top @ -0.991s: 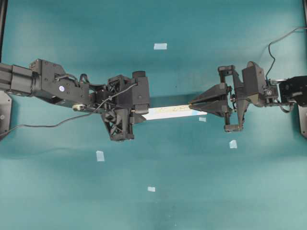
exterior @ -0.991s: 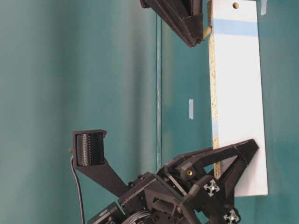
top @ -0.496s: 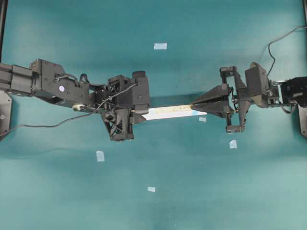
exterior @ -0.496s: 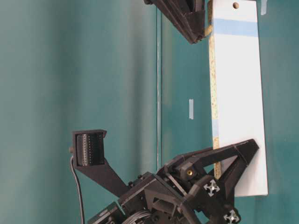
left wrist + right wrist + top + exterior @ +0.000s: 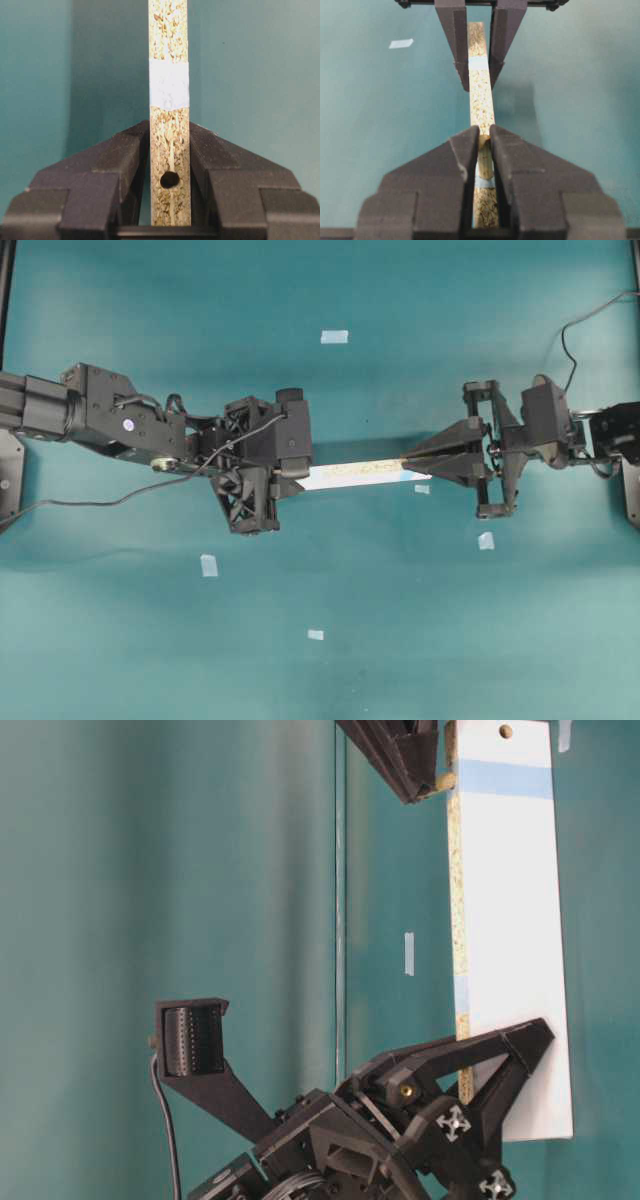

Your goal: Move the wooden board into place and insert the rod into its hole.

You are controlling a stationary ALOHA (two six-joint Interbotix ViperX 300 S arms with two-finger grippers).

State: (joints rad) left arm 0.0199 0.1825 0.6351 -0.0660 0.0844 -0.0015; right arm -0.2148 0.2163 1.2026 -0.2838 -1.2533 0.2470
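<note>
My right gripper has the rod. It will let go of the rod in the board's hole (image 5: 404, 465) (image 5: 485, 175) by the blue band on the wooden board's speckled edge.
The wooden board (image 5: 350, 472) stands on its long edge, speckled narrow side up. My left gripper (image 5: 285, 476) is shut on its left end; in the left wrist view the fingers (image 5: 125, 155) clamp both faces of the board (image 5: 169, 50) beside a dark hole (image 5: 169, 179). My right gripper (image 5: 405, 461) is shut on the rod (image 5: 484, 157), a short tan peg, over the board's (image 5: 481, 95) right end by a blue band. At table level the rod (image 5: 443, 783) meets the board's (image 5: 510, 940) speckled edge. Whether it sits in a hole is hidden.
Small pale-blue tape squares lie on the teal table: one at the back (image 5: 334, 337), one front left (image 5: 209, 565), one front centre (image 5: 316, 634), one by the right arm (image 5: 486, 540). A cable (image 5: 585, 315) loops at the back right.
My right gripper has drawn back a little to the right along the board's end, still shut on the rod. The left gripper and the board have not moved.
</note>
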